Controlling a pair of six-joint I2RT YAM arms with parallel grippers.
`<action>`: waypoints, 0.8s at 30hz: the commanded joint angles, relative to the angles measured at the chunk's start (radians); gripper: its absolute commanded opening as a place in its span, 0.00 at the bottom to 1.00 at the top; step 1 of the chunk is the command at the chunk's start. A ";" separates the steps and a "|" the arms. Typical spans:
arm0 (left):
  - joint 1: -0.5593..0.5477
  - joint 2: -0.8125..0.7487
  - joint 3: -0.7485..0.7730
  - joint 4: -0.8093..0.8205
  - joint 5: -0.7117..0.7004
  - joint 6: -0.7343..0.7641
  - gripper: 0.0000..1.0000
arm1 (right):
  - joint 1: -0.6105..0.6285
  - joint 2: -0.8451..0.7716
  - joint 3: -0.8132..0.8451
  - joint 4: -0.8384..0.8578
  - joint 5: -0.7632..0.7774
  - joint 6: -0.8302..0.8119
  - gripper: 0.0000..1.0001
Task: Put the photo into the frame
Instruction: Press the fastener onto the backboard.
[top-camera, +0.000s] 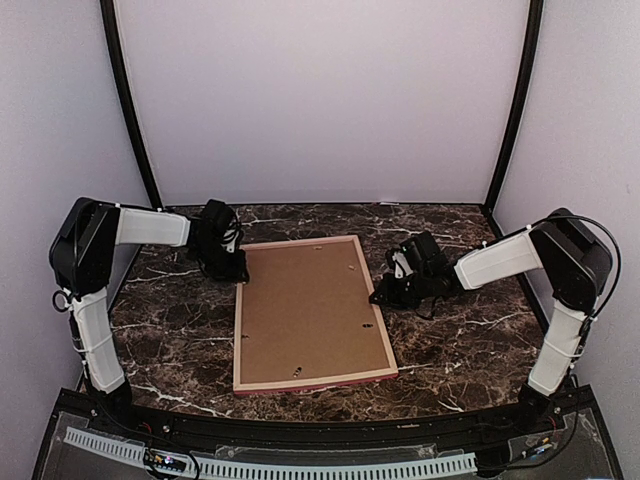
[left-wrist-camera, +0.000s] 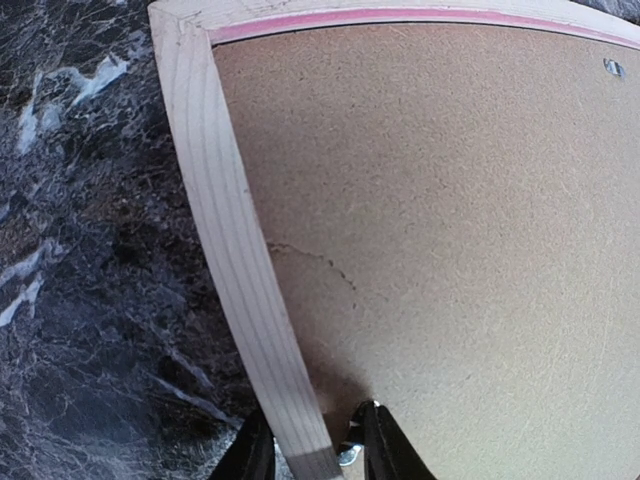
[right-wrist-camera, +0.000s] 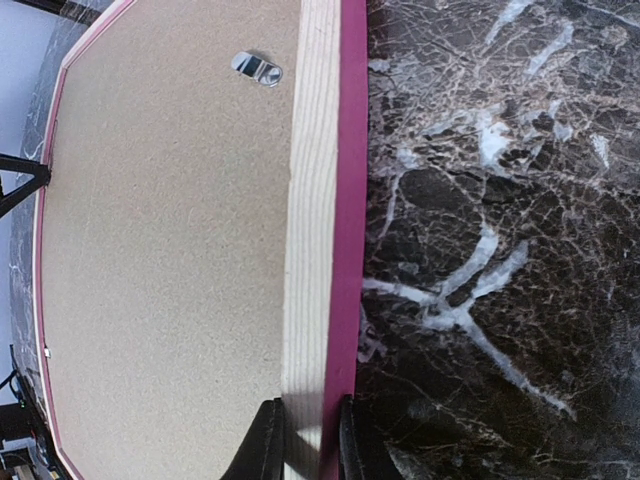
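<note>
The metal tab is between the bar and my left gripper's finger, so next I open up and grip the bar (top-camera: 239, 303) past the tab, farther away from the corner.
The frame (top-camera: 315, 380) lies face down in the middle of the table, with a plain brown backing board (top-camera: 308, 310) filling it. The photo is hidden. My left gripper (top-camera: 238, 272) is at the frame's far left corner. In the left wrist view its jaws (left-wrist-camera: 312, 445) straddle the light wood rail (left-wrist-camera: 225, 220). The left finger is against the rail and a small gap shows by the right finger. My right gripper (top-camera: 385, 293) is at the right rail, and its jaws (right-wrist-camera: 308, 440) are shut across the wood and pink edge (right-wrist-camera: 315, 200).
Small metal tabs (right-wrist-camera: 258, 67) sit on the backing board near the rails, one right by my left gripper's finger (left-wrist-camera: 348, 457). Dark marble tabletop (top-camera: 170, 330) surrounds the frame. Pale walls and black posts enclose the table on three sides.
</note>
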 joint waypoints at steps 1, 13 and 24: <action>-0.001 0.011 -0.086 -0.172 0.027 0.048 0.22 | 0.016 0.052 -0.035 -0.128 -0.010 -0.002 0.15; 0.028 -0.002 -0.094 -0.146 0.103 0.049 0.32 | 0.016 0.050 -0.041 -0.125 -0.004 0.002 0.10; 0.027 -0.054 -0.091 -0.118 0.158 0.050 0.59 | 0.016 -0.015 -0.089 -0.143 0.042 0.053 0.04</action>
